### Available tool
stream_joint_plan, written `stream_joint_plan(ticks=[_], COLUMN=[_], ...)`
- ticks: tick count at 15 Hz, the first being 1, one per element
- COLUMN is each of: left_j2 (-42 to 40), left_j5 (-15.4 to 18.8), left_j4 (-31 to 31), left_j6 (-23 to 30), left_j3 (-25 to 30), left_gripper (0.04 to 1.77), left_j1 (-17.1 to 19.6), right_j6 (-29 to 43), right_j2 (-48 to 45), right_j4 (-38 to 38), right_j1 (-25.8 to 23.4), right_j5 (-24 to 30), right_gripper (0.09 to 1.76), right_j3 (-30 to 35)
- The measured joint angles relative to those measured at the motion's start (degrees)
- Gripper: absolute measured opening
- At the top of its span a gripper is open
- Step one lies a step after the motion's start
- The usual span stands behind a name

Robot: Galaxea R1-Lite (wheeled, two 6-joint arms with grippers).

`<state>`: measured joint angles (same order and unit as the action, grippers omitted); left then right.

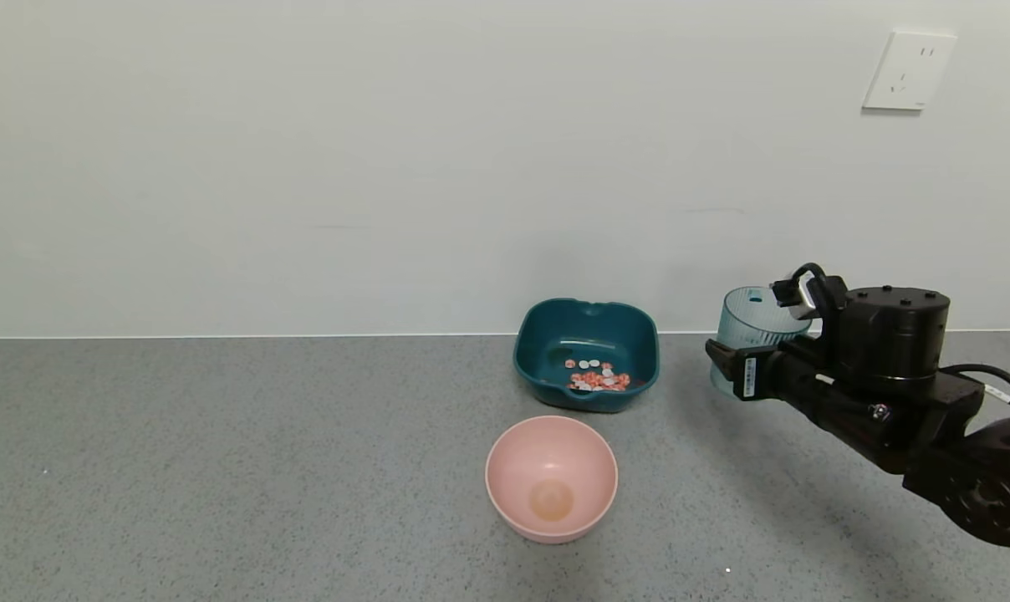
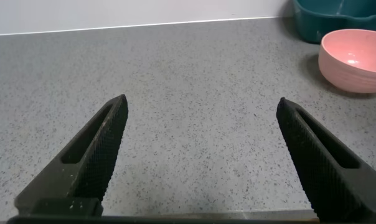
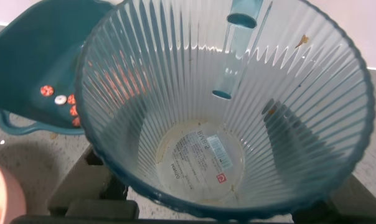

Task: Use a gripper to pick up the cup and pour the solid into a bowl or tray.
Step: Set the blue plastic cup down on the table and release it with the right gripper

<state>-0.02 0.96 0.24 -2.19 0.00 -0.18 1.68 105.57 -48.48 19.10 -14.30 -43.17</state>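
Note:
Next, I release the cup with my right gripper on the grey counter (image 1: pixel 748 393), beside the teal basin and close to the white wall.
My right gripper (image 1: pixel 743 355) is shut on the cup (image 1: pixel 756 322), a ribbed pale blue-green tumbler held upright to the right of the teal basin (image 1: pixel 589 308). In the right wrist view the cup (image 3: pixel 225 124) is empty, with only a label on its bottom, and the right gripper (image 3: pixel 219 208) has one jaw on each side of it. The solid (image 1: pixel 597 378), pink-red and white round pieces, lies inside the basin and also shows in the right wrist view (image 3: pixel 57 98). My left gripper (image 2: pixel 200 106) is open and empty over bare counter, out of the head view.
A round pale pink bowl (image 1: pixel 551 477) stands empty in front of the basin and also shows in the left wrist view (image 2: pixel 356 59). The grey speckled counter ends at a white wall behind the basin. A wall socket (image 1: pixel 908 71) is at the upper right.

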Motion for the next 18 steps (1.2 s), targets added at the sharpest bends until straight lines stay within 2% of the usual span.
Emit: stream_joint_plan(ticks=[3, 6, 12, 18], left_j2=[0.0, 0.0, 0.0, 0.0], left_j5=[0.0, 0.0, 0.0, 0.0], left_j4=[0.0, 0.0, 0.0, 0.0], left_j6=[0.0, 0.0, 0.0, 0.0], left_j3=[0.0, 0.0, 0.0, 0.0], left_gripper=[1.72, 1.72, 1.72, 1.72], left_j1=[0.0, 0.0, 0.0, 0.0], right_j6=[0.0, 1.0, 2.5, 2.7], right_j2=[4.0, 8.8, 18.2, 24.6], right_j4=[-5.8, -9.3, -10.5, -10.9], right_j1=[-1.0, -2.5, -7.5, -9.2], right_j5=[-0.7, -3.6, -5.1, -5.2], right_gripper=[1.36, 1.36, 1.36, 1.36], right_j3=[1.1, -0.7, -7.4, -12.7])
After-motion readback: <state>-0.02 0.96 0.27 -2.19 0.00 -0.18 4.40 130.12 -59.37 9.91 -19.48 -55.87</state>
